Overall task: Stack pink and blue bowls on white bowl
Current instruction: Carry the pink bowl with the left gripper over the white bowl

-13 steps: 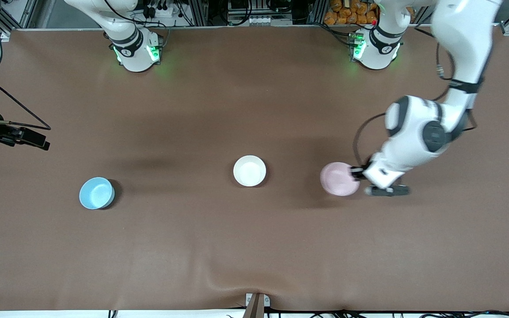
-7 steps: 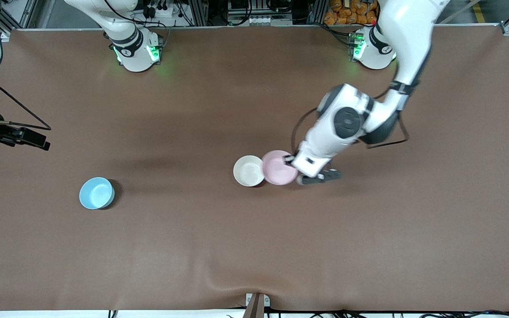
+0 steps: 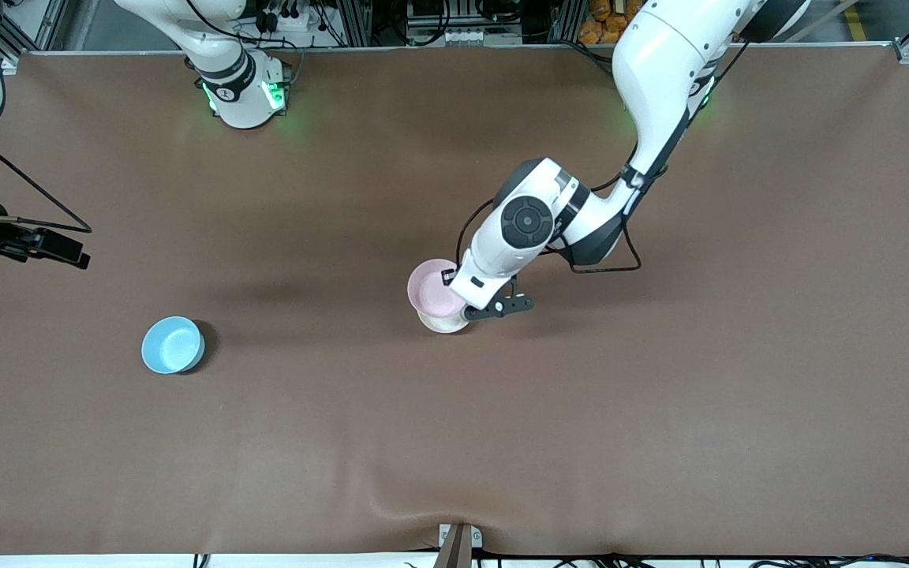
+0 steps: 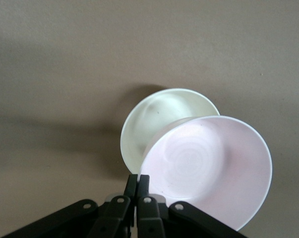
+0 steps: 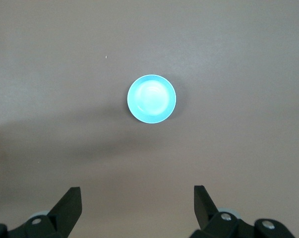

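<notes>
I will let go of the pink bowl with my left gripper, leaving it nested inside the hollow of the white bowl (image 3: 444,306) (image 4: 170,137) just beneath it.
My left gripper (image 3: 457,301) is shut on the rim of the pink bowl (image 3: 428,287), which hangs tilted just above the white bowl (image 3: 443,323) and overlaps most of it. The left wrist view shows the shut fingertips of that gripper (image 4: 138,180) pinching the edge of the pink bowl (image 4: 209,163), with the white bowl (image 4: 154,121) half covered beneath. The blue bowl (image 3: 173,345) sits alone toward the right arm's end of the table. My right gripper (image 5: 137,196) waits open and empty high over the blue bowl (image 5: 151,98).
The brown table mat (image 3: 454,442) has a raised wrinkle (image 3: 415,505) near its front edge, beside a small clamp (image 3: 458,544). The right arm's base (image 3: 245,95) stands at the table's back edge.
The left arm has carried the pink bowl from the left arm's end toward the middle, and it now hangs over the white bowl. The right arm has not moved.
</notes>
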Available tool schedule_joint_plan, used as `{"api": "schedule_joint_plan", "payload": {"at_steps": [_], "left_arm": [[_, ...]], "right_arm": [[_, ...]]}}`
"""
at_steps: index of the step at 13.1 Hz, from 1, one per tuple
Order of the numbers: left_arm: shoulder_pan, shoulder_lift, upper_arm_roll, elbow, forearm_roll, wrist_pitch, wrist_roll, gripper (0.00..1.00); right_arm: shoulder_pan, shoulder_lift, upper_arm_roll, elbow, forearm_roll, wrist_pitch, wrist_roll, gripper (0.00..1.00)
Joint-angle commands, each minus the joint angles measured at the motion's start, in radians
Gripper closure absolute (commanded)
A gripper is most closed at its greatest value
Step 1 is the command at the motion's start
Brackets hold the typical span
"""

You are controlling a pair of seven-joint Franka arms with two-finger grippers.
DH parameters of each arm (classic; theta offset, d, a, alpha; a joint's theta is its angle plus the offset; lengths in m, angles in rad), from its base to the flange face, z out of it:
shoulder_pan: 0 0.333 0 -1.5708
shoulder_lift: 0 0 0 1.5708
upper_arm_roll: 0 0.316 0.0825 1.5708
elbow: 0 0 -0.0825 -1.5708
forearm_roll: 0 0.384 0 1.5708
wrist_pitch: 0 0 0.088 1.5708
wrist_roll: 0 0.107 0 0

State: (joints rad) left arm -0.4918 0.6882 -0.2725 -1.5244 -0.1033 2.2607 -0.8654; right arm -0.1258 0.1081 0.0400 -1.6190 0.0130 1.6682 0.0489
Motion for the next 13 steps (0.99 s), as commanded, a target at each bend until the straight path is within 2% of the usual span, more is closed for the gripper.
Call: {"api": "schedule_joint_plan", "payload": {"at_steps": [1, 13], "left_arm": [[0.007, 0.013, 0.007, 0.03, 0.0, -0.018, 0.015, 1.0], [0.01, 0.054, 0.007, 0.026, 0.014, 0.042, 0.046, 1.0]], "right_arm": [[0.0, -0.002, 0.001, -0.002, -0.015, 0.005, -0.006, 0.0], [-0.001, -0.002, 0.003, -0.002, -0.015, 0.007, -0.006, 0.0]]}}
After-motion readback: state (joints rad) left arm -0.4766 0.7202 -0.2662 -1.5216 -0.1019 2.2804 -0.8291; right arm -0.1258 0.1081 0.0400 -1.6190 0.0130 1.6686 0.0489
